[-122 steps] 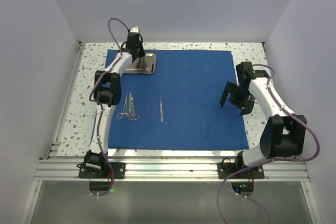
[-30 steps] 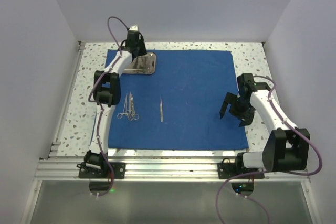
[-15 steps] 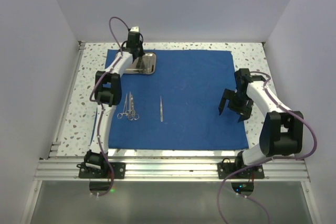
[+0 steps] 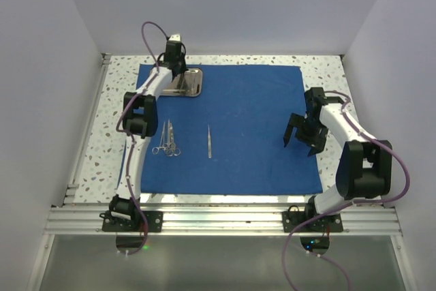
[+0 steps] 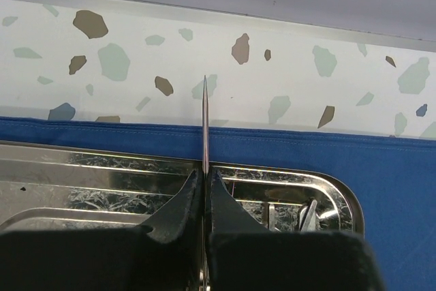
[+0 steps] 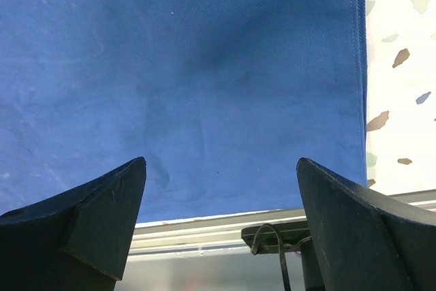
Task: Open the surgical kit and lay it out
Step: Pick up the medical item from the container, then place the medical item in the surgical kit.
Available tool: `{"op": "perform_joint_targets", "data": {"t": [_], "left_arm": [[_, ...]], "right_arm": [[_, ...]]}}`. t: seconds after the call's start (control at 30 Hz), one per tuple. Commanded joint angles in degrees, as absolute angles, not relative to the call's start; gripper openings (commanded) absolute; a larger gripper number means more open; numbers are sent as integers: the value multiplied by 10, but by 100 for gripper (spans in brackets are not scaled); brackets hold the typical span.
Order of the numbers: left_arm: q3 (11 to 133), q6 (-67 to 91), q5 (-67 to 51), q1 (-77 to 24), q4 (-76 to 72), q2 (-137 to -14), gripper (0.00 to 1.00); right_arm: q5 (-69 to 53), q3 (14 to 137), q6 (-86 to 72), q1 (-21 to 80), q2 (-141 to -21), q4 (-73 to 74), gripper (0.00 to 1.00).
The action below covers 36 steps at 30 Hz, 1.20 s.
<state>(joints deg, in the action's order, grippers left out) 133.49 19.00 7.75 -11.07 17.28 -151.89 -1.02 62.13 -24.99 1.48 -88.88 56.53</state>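
My left gripper has the thin silver tweezers, now held above the tray, to put down. I will set them close beside the other tweezers, toward the ring-handled instruments (image 4: 206, 135).
The royal-blue cloth (image 4: 245, 120) lies spread flat on the table. The shiny steel tray (image 4: 191, 84) sits on its far left corner. My left gripper (image 4: 178, 74) is over the tray, shut on a thin pointed steel instrument (image 5: 204, 120) that sticks out past the fingertips in the left wrist view, above the tray (image 5: 82, 182). Another steel piece (image 5: 308, 213) lies in the tray. Two ring-handled instruments (image 4: 167, 140) and tweezers (image 4: 209, 141) lie on the cloth's left half. My right gripper (image 4: 300, 142) hangs open and empty above the cloth's right part (image 6: 204, 66).
Speckled tabletop (image 4: 327, 66) shows around the cloth, and behind it (image 5: 286, 66). White walls enclose three sides. An aluminium rail (image 4: 225, 219) runs along the near edge, with the right arm's base (image 6: 272, 236) below the cloth's near edge.
My right gripper has come down lower over the cloth's right part, still open. The left gripper stays at the tray.
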Motion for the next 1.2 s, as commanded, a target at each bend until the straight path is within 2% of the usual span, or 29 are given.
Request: {"op": "perform_joint_targets", "data": {"t": [0.0,0.3,0.4,0.63,0.83,1.17], "left_arm": [[1334,199,69,-108,163,-1448,0],[1331,221,42,-105,179,-1374,0],[1294,240,33,-105,198,-1336,0],[1053,279,40,-162,230,-1202,0],[887,344,58,-249,254,-1102,0],[725,386,58,-310,267,-1006,0]], "right_arm": [[-25,630,-243,12,-875,555,96],[-50,610,-253,12,-839,547,96],[-61,604,-257,12,-828,543,96],[-93,592,-274,12,-805,537,96],[-99,595,-267,13,-785,555,96],[-105,549,-266,13,-728,574,96]]}}
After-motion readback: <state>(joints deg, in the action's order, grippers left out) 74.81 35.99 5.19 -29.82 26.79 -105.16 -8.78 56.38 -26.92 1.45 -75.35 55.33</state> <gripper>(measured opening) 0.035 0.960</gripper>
